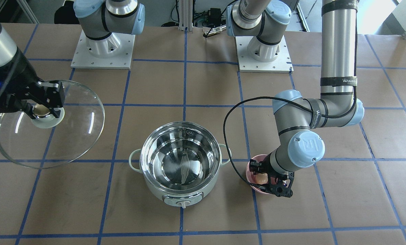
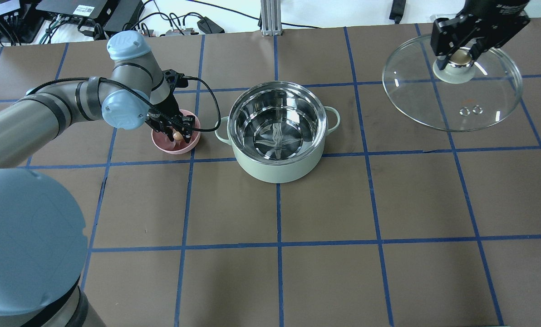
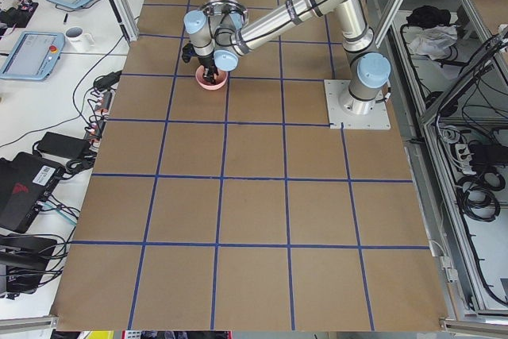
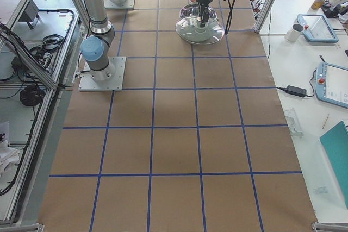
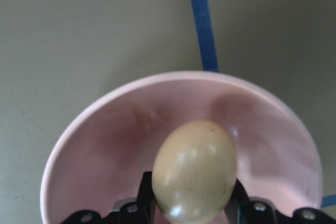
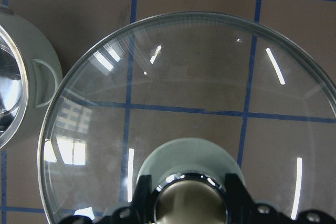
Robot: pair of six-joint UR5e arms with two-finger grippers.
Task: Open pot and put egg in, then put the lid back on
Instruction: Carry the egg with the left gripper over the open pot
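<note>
The tan egg, still just above the pink bowl's bottom, will be released by my left gripper near the middle of the mint-green pot's steel bottom [image 1: 181,169].
The mint-green pot [image 2: 277,131] stands open at the table's middle, its steel inside empty; it also shows in the front view [image 1: 181,161]. My left gripper [image 2: 176,135] is shut on the tan egg [image 5: 194,170] inside the pink bowl [image 2: 176,144], the egg just above the bowl's bottom. The egg shows in the front view [image 1: 261,178] too. My right gripper [image 2: 460,56] is shut on the beige knob of the glass lid [image 2: 452,91] and holds the lid off to the pot's right. The lid fills the right wrist view [image 6: 194,108].
Blue tape lines grid the brown table [image 2: 325,218]. The pink bowl [image 1: 254,170] sits close to the pot's handle [image 2: 221,131] on its left side. The two arm bases [image 1: 102,47] stand at the back. Cables and boxes [image 2: 93,13] lie beyond the far edge.
</note>
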